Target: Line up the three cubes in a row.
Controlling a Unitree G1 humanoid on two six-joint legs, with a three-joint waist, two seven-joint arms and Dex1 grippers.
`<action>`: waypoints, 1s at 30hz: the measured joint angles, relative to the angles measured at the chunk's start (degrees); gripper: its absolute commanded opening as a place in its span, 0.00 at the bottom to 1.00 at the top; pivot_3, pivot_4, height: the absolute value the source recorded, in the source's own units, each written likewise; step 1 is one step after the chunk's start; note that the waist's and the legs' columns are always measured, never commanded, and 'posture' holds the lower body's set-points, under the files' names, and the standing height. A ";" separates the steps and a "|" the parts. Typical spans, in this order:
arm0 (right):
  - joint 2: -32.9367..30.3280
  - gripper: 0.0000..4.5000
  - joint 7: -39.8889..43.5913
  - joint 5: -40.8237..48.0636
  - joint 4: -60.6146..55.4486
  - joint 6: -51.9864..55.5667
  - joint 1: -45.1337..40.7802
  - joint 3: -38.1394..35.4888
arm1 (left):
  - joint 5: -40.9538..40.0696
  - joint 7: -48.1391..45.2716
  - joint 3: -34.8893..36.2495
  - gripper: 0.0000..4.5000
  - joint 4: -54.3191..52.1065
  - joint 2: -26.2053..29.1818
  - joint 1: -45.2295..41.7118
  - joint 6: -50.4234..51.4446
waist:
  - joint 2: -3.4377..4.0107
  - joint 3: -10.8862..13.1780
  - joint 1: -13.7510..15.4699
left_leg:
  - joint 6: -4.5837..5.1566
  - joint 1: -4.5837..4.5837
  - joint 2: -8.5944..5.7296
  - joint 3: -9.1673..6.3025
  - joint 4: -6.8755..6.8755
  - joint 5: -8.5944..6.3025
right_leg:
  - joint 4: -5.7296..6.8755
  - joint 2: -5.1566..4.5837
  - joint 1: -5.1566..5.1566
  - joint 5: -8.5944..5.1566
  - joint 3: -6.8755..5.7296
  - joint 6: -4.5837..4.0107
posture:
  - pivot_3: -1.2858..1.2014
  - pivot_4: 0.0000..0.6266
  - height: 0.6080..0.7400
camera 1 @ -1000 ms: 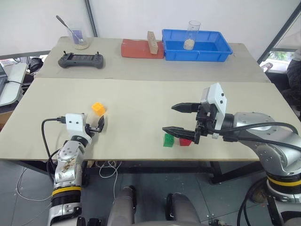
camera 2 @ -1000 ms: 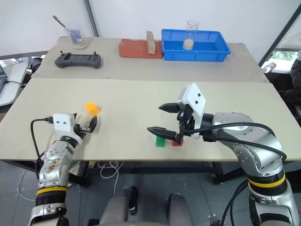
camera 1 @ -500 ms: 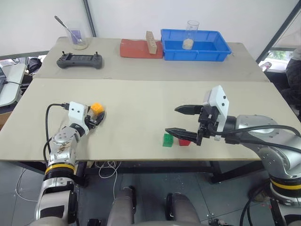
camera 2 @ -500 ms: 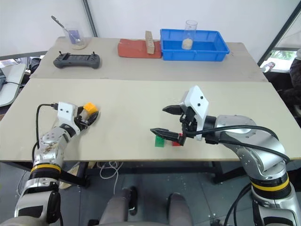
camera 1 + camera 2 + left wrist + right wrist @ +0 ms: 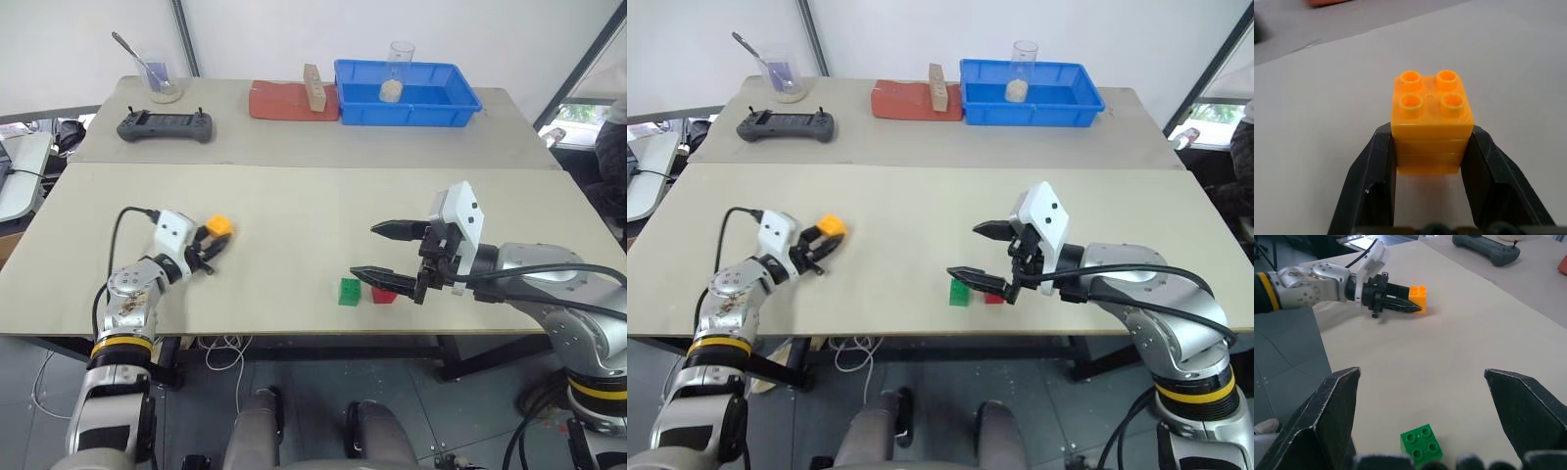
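Note:
My left gripper will let go of the orange-yellow cube on the table point(image 5: 316, 290) beside the green cube, opposite the red cube.
The orange-yellow cube point(image 5: 1431, 117) sits studs-up between the fingers of my left gripper point(image 5: 210, 241), which is shut on its sides low over the left part of the table. The right wrist view shows that same cube point(image 5: 1418, 297) held at the tips of the left fingers point(image 5: 1396, 305). The green cube point(image 5: 349, 291) and the red cube point(image 5: 385, 294) stand side by side near the table's front edge. My right gripper point(image 5: 367, 252) hovers just above them, open, one finger over the red cube, with nothing between its fingers.
On the far table stand a blue tray point(image 5: 407, 117) with a glass beaker point(image 5: 402, 69), a red pad point(image 5: 284, 102) with a tan wooden block point(image 5: 314, 86), a black controller point(image 5: 167, 125) and a beaker with a spoon point(image 5: 162, 83). The front edge runs close below the green and red cubes.
My left gripper has closed on the orange-yellow cube and swung to the right, carrying the cube slightly right. The right arm has drifted slightly to the right, still open.

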 measured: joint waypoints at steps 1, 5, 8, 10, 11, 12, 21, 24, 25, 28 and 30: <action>-0.43 1.00 0.29 0.03 -0.01 -0.01 0.06 -0.23 | -0.66 -2.85 -1.97 0.30 -3.93 0.44 1.06 1.33 | 0.00 0.00 -0.02 | 0.00 0.00 0.00 0.01 0.00 0.00 | 0.00 0.00 0.00 0.00 0.01 0.00 | 0.52 0.24 1.00; -2.22 1.00 2.08 0.79 -0.17 0.00 0.08 -1.63 | -1.87 -12.53 -8.66 0.30 -14.01 2.44 2.19 4.40 | 0.01 0.00 -0.17 | 0.00 0.03 0.01 0.02 -0.05 0.00 | 0.01 0.02 -0.01 0.00 0.05 -0.02 | 0.52 0.24 1.00; -3.73 1.00 3.05 1.89 -1.20 0.26 0.18 -2.00 | -1.49 -17.72 -13.29 0.30 -14.65 2.71 1.96 4.32 | 0.01 0.00 -0.27 | 0.00 0.05 0.01 0.03 -0.07 0.00 | 0.00 0.05 -0.03 -0.02 0.09 -0.03 | 0.52 0.24 1.00; -4.65 1.00 3.60 3.07 -2.69 0.79 1.09 -2.24 | -0.26 -19.71 -16.04 0.30 -12.43 1.64 0.92 3.01 | 0.01 0.00 -0.19 | 0.01 0.04 0.01 0.03 -0.06 0.00 | 0.00 0.05 -0.04 -0.03 0.10 -0.02 | 0.52 0.24 1.00; -4.95 1.00 3.64 3.56 -3.60 1.17 1.55 -2.29 | 0.52 -20.46 -17.06 0.30 -10.98 1.05 0.27 2.15 | 0.01 0.00 -0.11 | 0.01 0.03 0.00 0.02 -0.05 0.01 | 0.00 0.05 -0.03 -0.03 0.08 -0.02 | 0.52 0.24 1.00; -5.27 1.00 3.63 4.30 -4.53 1.40 2.07 -2.40 | 0.82 -21.00 -17.73 0.30 -9.66 0.38 -0.13 1.15 | 0.00 0.00 -0.08 | 0.01 0.03 0.00 0.02 -0.04 0.01 | -0.01 0.04 -0.02 -0.03 0.10 -0.02 | 0.52 0.24 1.00; -6.82 1.00 2.33 6.48 -8.64 2.34 7.43 -4.69 | 2.79 -24.01 -19.13 0.30 -0.27 -3.62 -5.54 -5.21 | 0.00 0.00 0.34 | 0.01 0.04 -0.03 -0.02 0.06 0.01 | -0.04 0.00 0.02 -0.02 0.06 0.03 | 0.52 0.24 1.00; -6.90 1.00 2.30 6.44 -8.64 2.32 8.50 -5.05 | 3.17 -24.34 -19.31 0.30 1.75 -4.78 -6.45 -6.52 | 0.00 0.00 0.38 | 0.03 0.04 -0.04 -0.02 0.06 0.01 | -0.03 0.00 0.06 -0.02 0.07 0.04 | 0.52 0.24 1.00; -6.90 1.00 2.31 6.40 -8.64 2.28 8.69 -5.23 | 3.23 -24.41 -19.38 0.30 2.19 -4.98 -6.63 -6.96 | 0.00 0.00 0.37 | 0.03 0.04 -0.04 -0.02 0.06 0.01 | -0.03 0.00 0.07 -0.01 0.08 0.04 | 0.52 0.24 1.00; -6.91 1.00 2.38 6.20 -8.58 2.04 9.69 -5.95 | 3.38 -24.62 -19.46 0.30 3.51 -5.57 -7.22 -7.95 | 0.00 0.00 0.49 | 0.03 0.04 -0.05 -0.03 0.08 0.01 | -0.03 0.00 0.07 -0.02 0.07 0.05 | 0.52 0.24 1.00; -6.91 1.00 2.41 5.82 -8.57 1.48 9.90 -6.00 | 3.40 -24.97 -19.49 0.30 4.54 -5.95 -7.86 -8.03 | 0.00 0.00 0.52 | 0.03 0.04 -0.06 -0.04 0.09 0.01 | -0.03 0.00 0.07 -0.01 0.07 0.07 | 0.52 0.24 1.00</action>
